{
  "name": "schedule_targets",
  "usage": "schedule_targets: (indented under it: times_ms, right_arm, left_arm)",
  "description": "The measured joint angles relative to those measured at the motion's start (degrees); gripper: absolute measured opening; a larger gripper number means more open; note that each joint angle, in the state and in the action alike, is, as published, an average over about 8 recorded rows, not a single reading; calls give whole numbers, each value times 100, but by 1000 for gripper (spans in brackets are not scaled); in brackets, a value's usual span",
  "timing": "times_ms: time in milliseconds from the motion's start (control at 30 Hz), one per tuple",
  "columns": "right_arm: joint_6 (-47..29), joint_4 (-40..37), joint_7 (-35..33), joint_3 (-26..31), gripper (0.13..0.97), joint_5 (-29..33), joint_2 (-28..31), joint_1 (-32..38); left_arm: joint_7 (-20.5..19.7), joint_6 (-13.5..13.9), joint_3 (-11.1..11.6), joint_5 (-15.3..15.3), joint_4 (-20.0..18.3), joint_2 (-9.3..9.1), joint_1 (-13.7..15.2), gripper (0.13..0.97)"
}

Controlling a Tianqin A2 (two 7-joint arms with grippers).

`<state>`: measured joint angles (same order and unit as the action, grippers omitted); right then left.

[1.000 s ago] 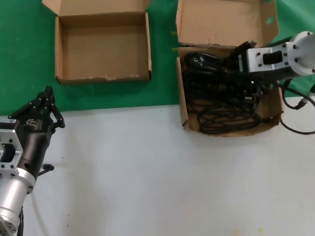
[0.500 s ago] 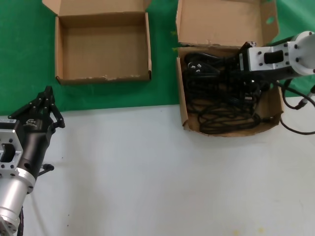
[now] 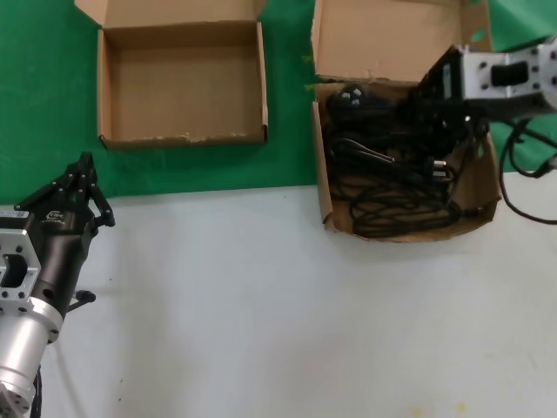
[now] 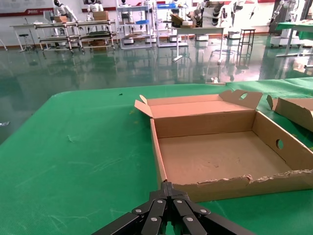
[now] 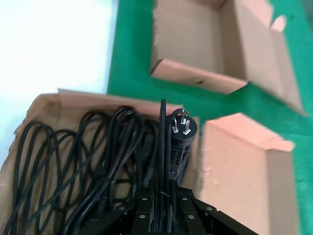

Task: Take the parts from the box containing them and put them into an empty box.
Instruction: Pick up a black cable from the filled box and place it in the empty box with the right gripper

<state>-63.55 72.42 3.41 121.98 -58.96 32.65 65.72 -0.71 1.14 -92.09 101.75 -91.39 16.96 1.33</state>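
The robot's right gripper should release the cord bundle, now held above the other cords, in the back half of the empty box (image 3: 187, 66) (image 5: 205, 35), along the box's lid side.
The box with the tall lid flap (image 3: 396, 39) stands at the back right and holds several coiled black power cords (image 3: 392, 178). My right gripper (image 3: 418, 103) is over the far part of this box, shut on one cord bundle (image 3: 357, 97) and holding it above the others. In the right wrist view the bundle runs between the shut fingers (image 5: 164, 188), and its plug (image 5: 180, 131) sticks out ahead over the remaining cords (image 5: 73, 161). The empty box (image 3: 174, 87) lies at the back left on the green mat. My left gripper (image 3: 84, 165) is parked at the lower left, shut and empty (image 4: 167, 185).
The empty box with its frayed front edge (image 4: 220, 156) lies just ahead of my left gripper. A green mat (image 3: 43, 104) covers the far part of the table and a white surface (image 3: 261, 305) the near part. My own black cable (image 3: 522, 187) loops beside the full box.
My right gripper has moved up and toward the back of the full box, carrying a cord bundle with its plug upward. The left arm has not moved.
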Motion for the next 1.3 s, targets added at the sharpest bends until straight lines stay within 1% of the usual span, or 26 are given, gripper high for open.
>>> schedule_targets:
  times_ms: [267, 533, 967, 1300]
  right_arm:
    - [-248, 379, 109, -176, 207, -327, 78, 259]
    - [-217, 89, -234, -134, 206, -605, -271, 668]
    - [234, -1283, -1301, 94, 206, -1085, -1397, 1202]
    - [745, -2849, -2368, 122, 206, -1476, -2345, 1556]
  left_arm:
    - [0, 0, 0, 0, 0, 0, 0, 145]
    - [0, 0, 0, 0, 0, 0, 0, 145]
    - [0, 0, 0, 0, 0, 0, 0, 145]
    - [0, 0, 0, 0, 0, 0, 0, 145]
